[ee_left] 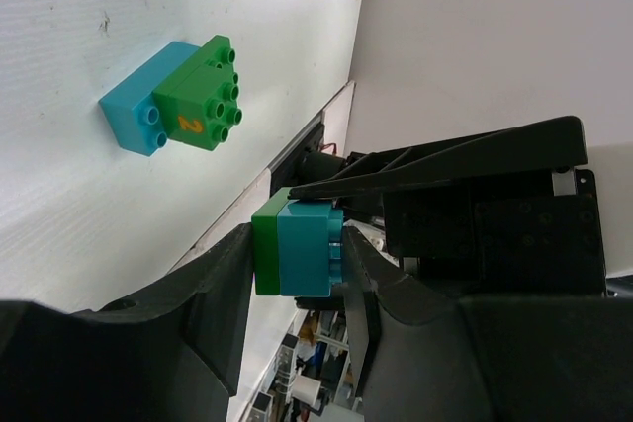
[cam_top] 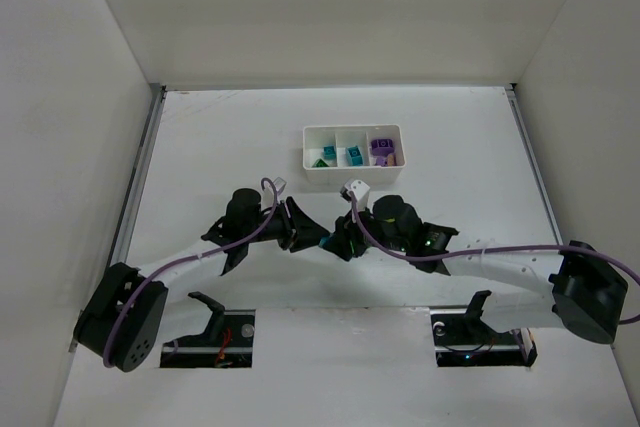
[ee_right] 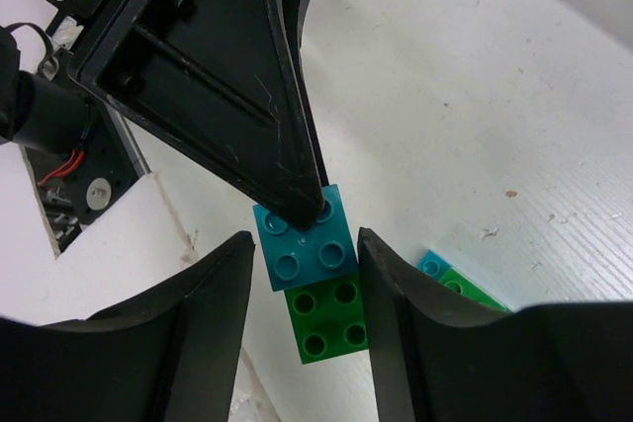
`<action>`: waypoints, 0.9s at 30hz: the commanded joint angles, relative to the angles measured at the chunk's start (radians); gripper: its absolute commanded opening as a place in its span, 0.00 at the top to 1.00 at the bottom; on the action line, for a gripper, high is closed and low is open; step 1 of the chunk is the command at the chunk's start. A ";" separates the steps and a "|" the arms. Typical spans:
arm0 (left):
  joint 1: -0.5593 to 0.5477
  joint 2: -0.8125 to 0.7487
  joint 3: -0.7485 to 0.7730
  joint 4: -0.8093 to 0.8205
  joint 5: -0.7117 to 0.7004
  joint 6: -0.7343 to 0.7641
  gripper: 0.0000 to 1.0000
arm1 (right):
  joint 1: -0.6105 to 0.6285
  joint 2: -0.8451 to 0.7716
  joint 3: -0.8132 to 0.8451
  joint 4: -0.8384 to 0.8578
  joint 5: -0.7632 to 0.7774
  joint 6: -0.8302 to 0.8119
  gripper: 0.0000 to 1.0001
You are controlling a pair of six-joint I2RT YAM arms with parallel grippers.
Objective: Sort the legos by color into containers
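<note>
I should hold the teal brick with my right gripper while my left gripper takes the green brick's loose end (ee_right: 330, 325), because my left gripper pinches the clump across both colours.
A two-colour clump, a teal brick (ee_right: 315, 249) stuck to a green brick (ee_right: 327, 318), hangs above the table between both arms (cam_top: 328, 245). My left gripper (ee_left: 297, 256) is shut on this clump (ee_left: 297, 249), one finger on the green side and one on the teal studs. My right gripper (ee_right: 305, 289) is open, its fingers flanking the clump with a gap on the left. A second clump, light blue and green with an orange "2" (ee_left: 183, 96), lies on the table and also shows in the right wrist view (ee_right: 460, 284). The white tray (cam_top: 352, 128) stands beyond the grippers.
The tray holds green and teal bricks (cam_top: 322, 157) in its left compartment, teal bricks (cam_top: 353, 155) in the middle and purple bricks (cam_top: 381, 147) on the right. White walls enclose the table on three sides. The arm bases sit at the near edge.
</note>
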 commanded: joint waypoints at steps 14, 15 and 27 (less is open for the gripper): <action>0.052 -0.042 0.010 0.068 -0.041 -0.002 0.44 | 0.010 0.004 0.030 0.063 0.023 0.037 0.67; 0.065 -0.062 0.007 0.068 -0.058 0.001 0.41 | 0.010 0.018 0.035 0.066 0.035 0.044 0.67; 0.170 -0.394 -0.122 0.000 -0.308 0.033 0.63 | -0.014 0.168 0.205 0.068 0.256 0.190 0.68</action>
